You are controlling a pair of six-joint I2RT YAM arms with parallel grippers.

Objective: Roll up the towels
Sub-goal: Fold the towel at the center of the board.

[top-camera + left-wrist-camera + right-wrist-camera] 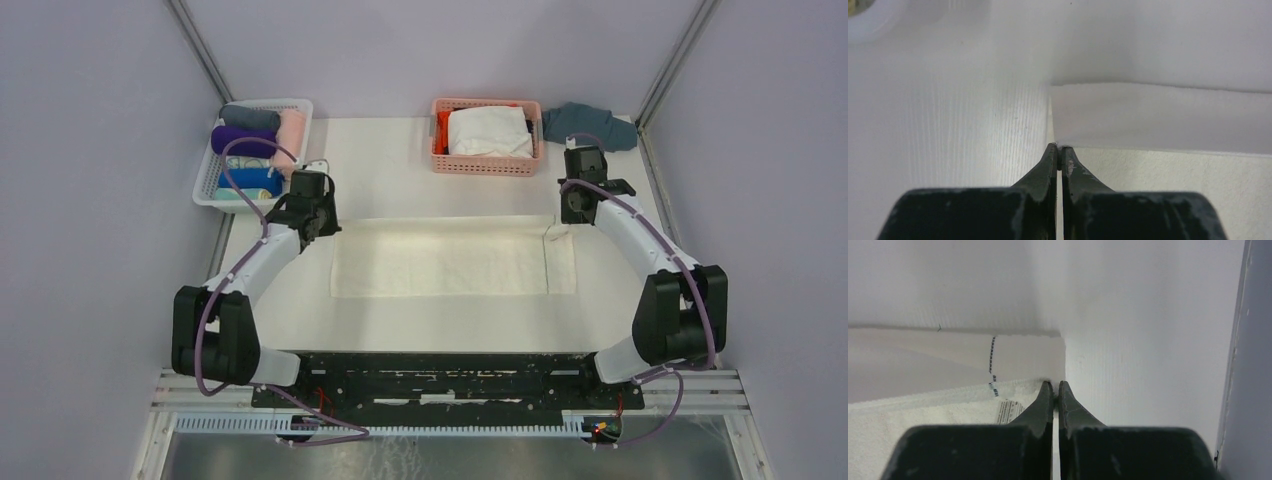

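Note:
The robot's left gripper will release the white towel's far corner on the towel's near corner [336,293], lower down and back toward the robot on the same side.
A white towel [450,262] lies partly on the table in front of both arms, with its far edge held up by both grippers. My left gripper [322,228] is holding one of its left corners up above the table. In the left wrist view its jaws [1059,147] are closed, with the tips pinching the towel's [1173,190] corner edge. My right gripper [568,218] is up above the table, holding a right corner of the towel. In the right wrist view its jaws [1055,383] are closed on the towel [923,425] corner, beside a sewn label [1009,411].
A white basket [205,190] with several rolled towels stands at the far left. A pink basket [487,166] holding folded white cloth stands at the far middle. A dark teal cloth [590,125] lies at the far right. A wall rail [1243,365] runs close on the right.

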